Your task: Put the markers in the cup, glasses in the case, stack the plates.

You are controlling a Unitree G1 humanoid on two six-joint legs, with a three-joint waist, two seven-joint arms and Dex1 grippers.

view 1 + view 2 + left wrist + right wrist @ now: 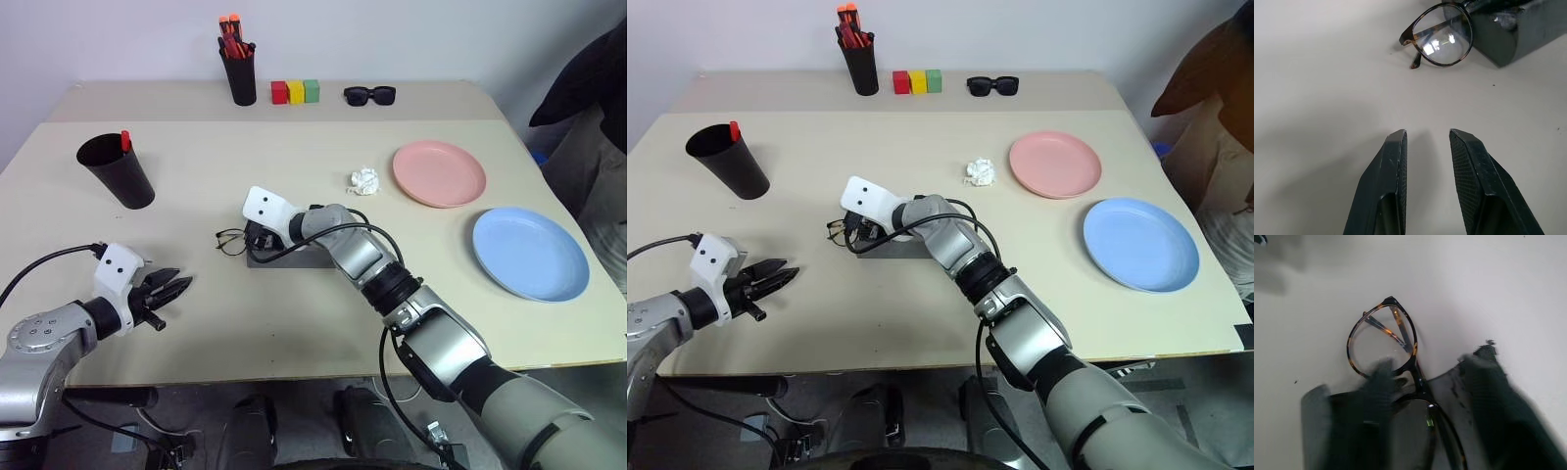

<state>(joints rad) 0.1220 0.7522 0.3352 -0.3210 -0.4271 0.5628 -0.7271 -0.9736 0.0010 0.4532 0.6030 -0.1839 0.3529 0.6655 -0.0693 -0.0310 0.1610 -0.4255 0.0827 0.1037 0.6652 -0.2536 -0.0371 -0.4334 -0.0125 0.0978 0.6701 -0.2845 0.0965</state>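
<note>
The glasses' far lens pokes out past the end of the grey case, so next my right gripper grabs the glasses' bridge (1414, 381) and pulls the glasses all the way inside.
The tortoiseshell glasses (231, 240) lie on the table, half off the left end of the grey case (299, 258). My right gripper (1430, 382) is down on them, its blurred fingers (1376, 382) closed on either side of the near lens. The far lens (1380, 340) sticks out free. My left gripper (172, 289) hovers open and empty near the table's front left, pointing at the glasses (1442, 34). The black cup (116, 168) stands at the left with a red-capped marker (125, 140) in it. The pink plate (439, 172) and the blue plate (530, 252) lie apart on the right.
A black pen holder (238, 73) with red-orange pens, three coloured blocks (296, 92) and black sunglasses (369, 94) line the far edge. A crumpled paper ball (363, 181) sits left of the pink plate. A person stands at the right edge (588, 88).
</note>
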